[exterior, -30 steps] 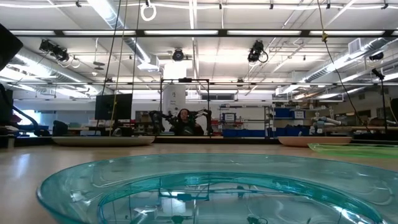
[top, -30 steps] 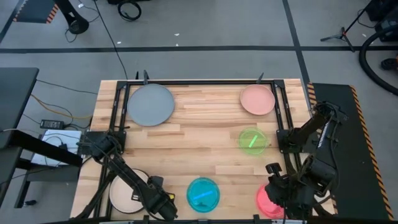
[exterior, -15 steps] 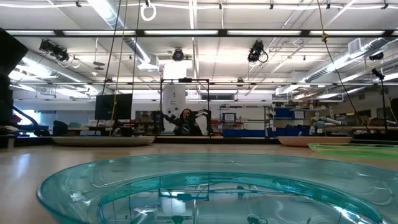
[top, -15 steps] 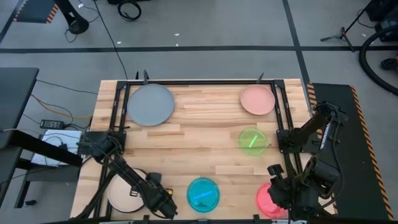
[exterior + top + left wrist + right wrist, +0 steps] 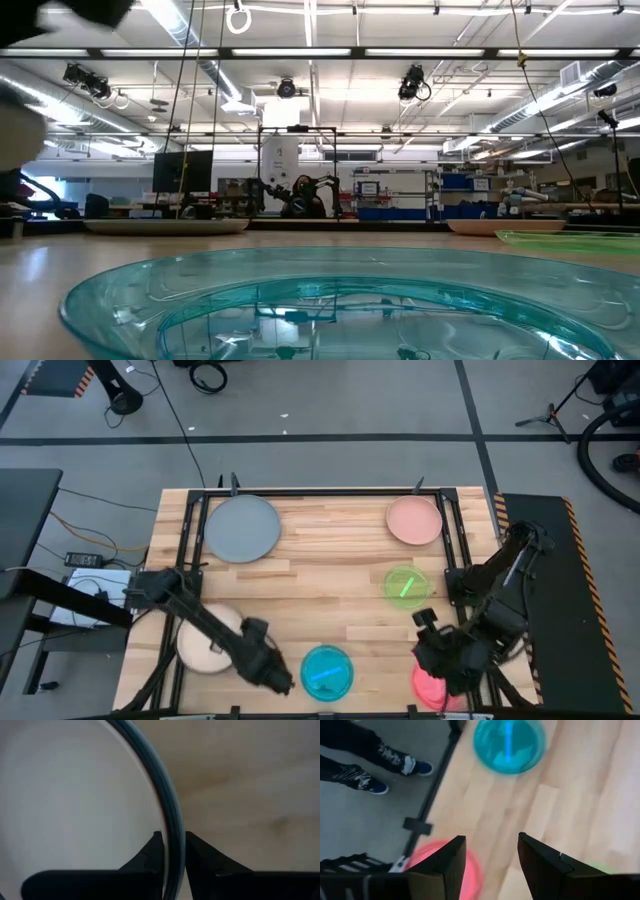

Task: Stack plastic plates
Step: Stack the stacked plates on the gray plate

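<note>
Next, my left gripper releases the cream plate on the middle of the grey plate (image 5: 245,528).
My left gripper (image 5: 262,660) is shut on a cream plate (image 5: 205,640) with a dark rim, at the table's near left. In the low view this plate (image 5: 15,130) shows as a pale blur above the table top. My right gripper (image 5: 487,865) hangs open over the near right of the table, between the green plate and the red-pink plate (image 5: 430,688), touching neither. The grey plate (image 5: 240,527), salmon pink plate (image 5: 414,520) and green plate (image 5: 405,586) lie flat on the wood. My left gripper pinches the cream plate's dark rim (image 5: 173,837) between its two fingers, one finger (image 5: 155,852) on the inner cream side and the other outside the rim. The fingers come steeply from above, at the plate's edge nearest the cyan plate. The plate is up off the table.
A black frame (image 5: 190,540) runs along the table's left, far and right sides. In the low view the cyan plate (image 5: 320,300) fills the foreground. A person's shoes (image 5: 395,765) show on the floor beside the table's near edge. Bare wood lies in the table's middle.
My left gripper has shut on the cream plate's rim and risen, drifting toward the table's far edge; the plate has come up off the table with it. My right gripper has shifted a little toward the table's left and stays open.
</note>
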